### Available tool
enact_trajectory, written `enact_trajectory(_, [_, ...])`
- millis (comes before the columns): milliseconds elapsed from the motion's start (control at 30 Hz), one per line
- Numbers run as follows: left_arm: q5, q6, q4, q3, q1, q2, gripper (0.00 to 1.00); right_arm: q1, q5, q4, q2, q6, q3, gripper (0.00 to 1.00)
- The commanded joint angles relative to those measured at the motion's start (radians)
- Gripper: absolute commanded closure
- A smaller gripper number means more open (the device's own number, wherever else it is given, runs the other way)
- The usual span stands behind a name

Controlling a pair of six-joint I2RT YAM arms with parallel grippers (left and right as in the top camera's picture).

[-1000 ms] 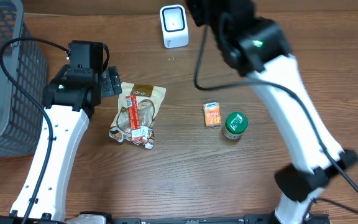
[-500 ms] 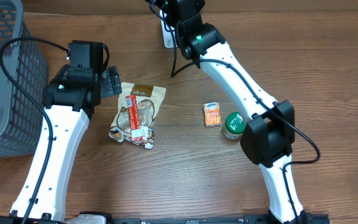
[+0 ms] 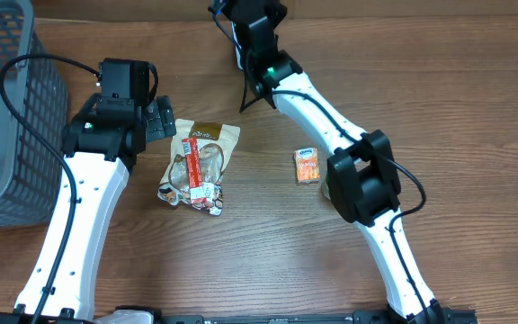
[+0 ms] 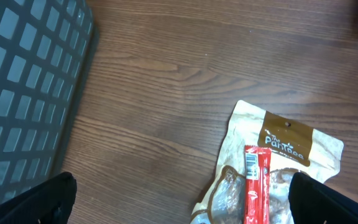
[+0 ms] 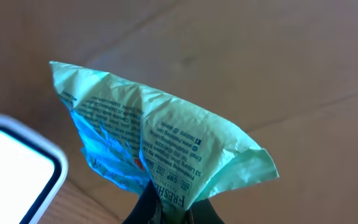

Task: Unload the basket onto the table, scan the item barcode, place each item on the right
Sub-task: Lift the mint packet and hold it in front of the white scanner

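My right gripper will set the green packet, now up beside the white scanner, down on the bare table (image 3: 406, 155) next to the black elbow, across from the orange box.
My right gripper (image 5: 169, 208) is shut on the bottom of a crumpled light green packet (image 5: 166, 143) with small printed text. It holds the packet up in the air. In the right wrist view the white scanner (image 5: 11, 171) shows at the left edge, just beside the packet. From overhead the right arm (image 3: 281, 76) reaches to the table's far edge and hides both scanner and packet. No barcode can be made out on the packet. My left gripper (image 4: 182, 199) is open, with its fingertips (image 4: 328, 202) spread wide above the table and nothing between them.
A snack bag with a red stick pack on it (image 3: 200, 162) lies just to the right of the left gripper. A small orange box (image 3: 307, 166) lies right of the middle. A grey plastic basket (image 3: 7, 108) stands at the far left.
The right arm has swung left and back across the far edge, and it now covers the scanner in the overhead view. The left arm has not moved.
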Motion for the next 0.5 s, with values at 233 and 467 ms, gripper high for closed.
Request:
enact_trajectory(233, [-0.013, -0.002, 0.003, 0.017, 0.000, -0.005, 0.00, 0.012, 0.068, -0.089, 0.074, 0.014, 0.002, 0.96])
enact_trajectory(467, [-0.013, -0.002, 0.003, 0.017, 0.000, -0.005, 0.00, 0.034, 0.084, -0.127, 0.074, 0.014, 0.002, 0.96])
